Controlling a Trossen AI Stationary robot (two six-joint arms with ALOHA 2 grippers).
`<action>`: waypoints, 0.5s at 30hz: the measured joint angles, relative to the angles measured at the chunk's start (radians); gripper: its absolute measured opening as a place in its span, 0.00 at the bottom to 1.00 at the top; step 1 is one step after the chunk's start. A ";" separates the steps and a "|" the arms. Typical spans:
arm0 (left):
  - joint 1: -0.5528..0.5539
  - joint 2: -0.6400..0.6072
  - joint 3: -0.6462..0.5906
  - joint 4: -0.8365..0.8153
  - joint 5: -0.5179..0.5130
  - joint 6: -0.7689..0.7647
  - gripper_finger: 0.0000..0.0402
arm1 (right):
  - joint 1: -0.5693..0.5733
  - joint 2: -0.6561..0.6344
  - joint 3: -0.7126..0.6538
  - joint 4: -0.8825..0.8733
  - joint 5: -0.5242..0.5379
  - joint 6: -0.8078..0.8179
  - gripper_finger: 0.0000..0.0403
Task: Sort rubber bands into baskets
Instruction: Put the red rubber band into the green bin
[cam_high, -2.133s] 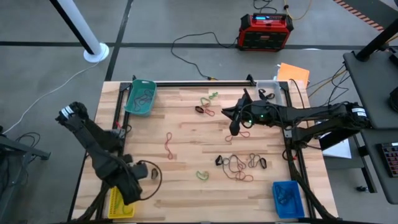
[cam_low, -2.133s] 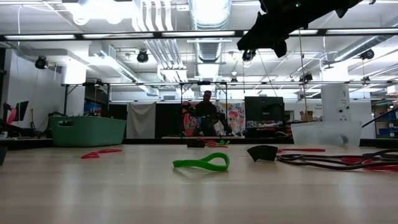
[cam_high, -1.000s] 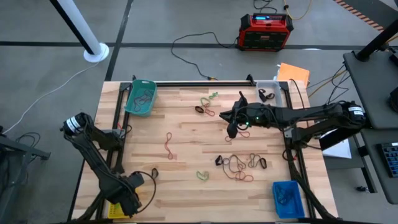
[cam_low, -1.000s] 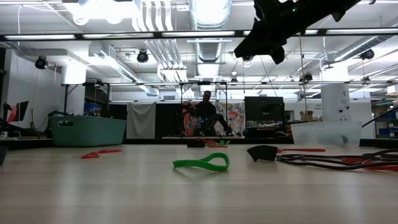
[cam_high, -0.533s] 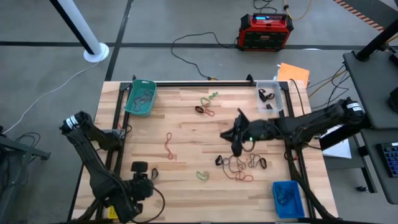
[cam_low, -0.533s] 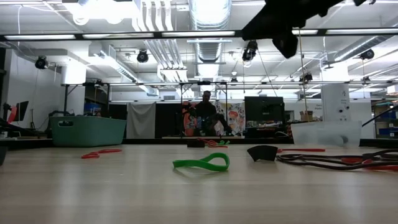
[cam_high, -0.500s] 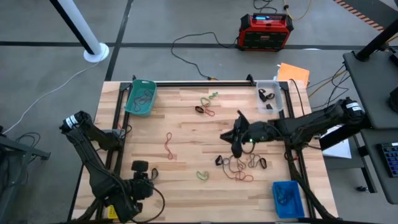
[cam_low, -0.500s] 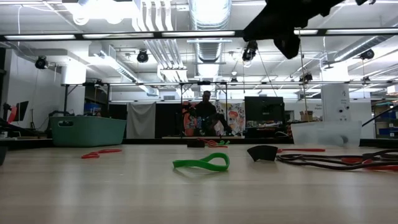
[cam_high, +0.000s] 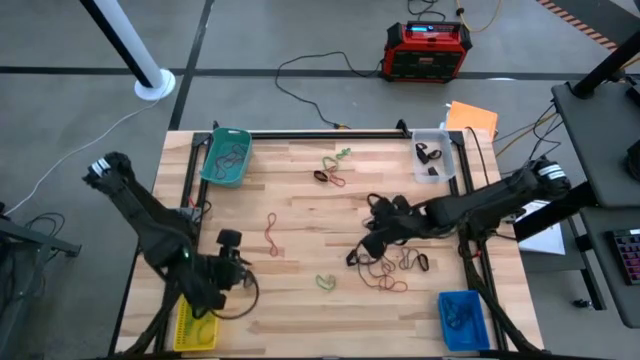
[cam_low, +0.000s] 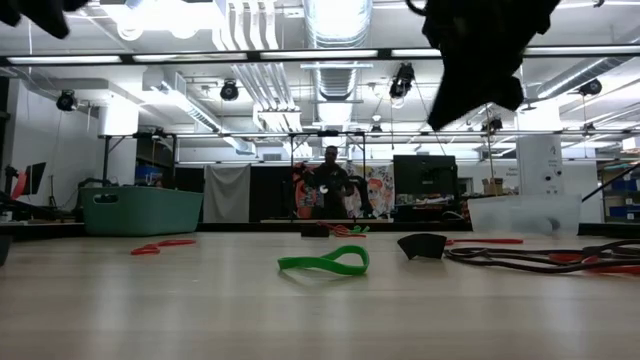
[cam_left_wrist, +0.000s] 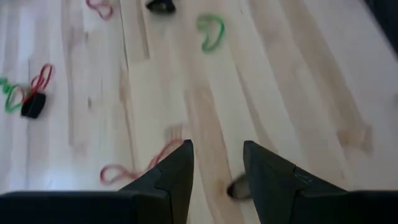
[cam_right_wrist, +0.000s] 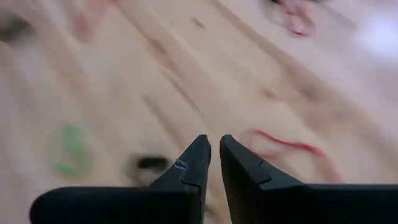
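The robot's right gripper has its fingers shut beside the red rubber band, so it should open, pinch the red rubber band's middle (cam_right_wrist: 306, 148) and pass it to the left gripper.
Rubber bands lie loose on the wooden table: a tangled red, black and brown cluster (cam_high: 385, 265), a green one (cam_high: 325, 282), a red one (cam_high: 272, 235), and a few more at the far middle (cam_high: 332, 170). The baskets stand at the corners: teal (cam_high: 226, 155), clear (cam_high: 433, 155), yellow (cam_high: 195, 325), blue (cam_high: 463, 318). My right gripper (cam_high: 368, 243) hangs shut high above the cluster's far-left side, nothing between its fingers (cam_right_wrist: 212, 140). My left gripper (cam_high: 240, 268) is open and empty (cam_left_wrist: 214, 149), over bare wood near the red band (cam_left_wrist: 134, 171).
The teal, clear and blue baskets each hold some bands. The table's black frame rails (cam_high: 330, 133) run along its edges. In the low view the green band (cam_low: 323, 263) and a black band (cam_low: 422, 245) lie in front, with my right arm (cam_low: 480, 60) above them.
My right gripper has gone toward the near edge and down, from the table's middle to high above the cluster of bands. My left gripper has left the yellow basket's corner and gone toward the far edge and a little right, out over the wood.
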 joint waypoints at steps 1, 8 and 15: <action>0.016 -0.031 -0.033 0.045 0.000 0.014 0.31 | -0.006 0.029 0.041 -0.088 0.007 -0.033 0.08; 0.135 -0.173 -0.203 0.284 -0.072 0.154 0.31 | -0.033 0.212 0.180 -0.316 0.057 -0.477 0.08; 0.176 -0.199 -0.248 0.324 -0.311 0.186 0.31 | -0.174 0.288 0.153 -0.241 -0.105 -0.721 0.08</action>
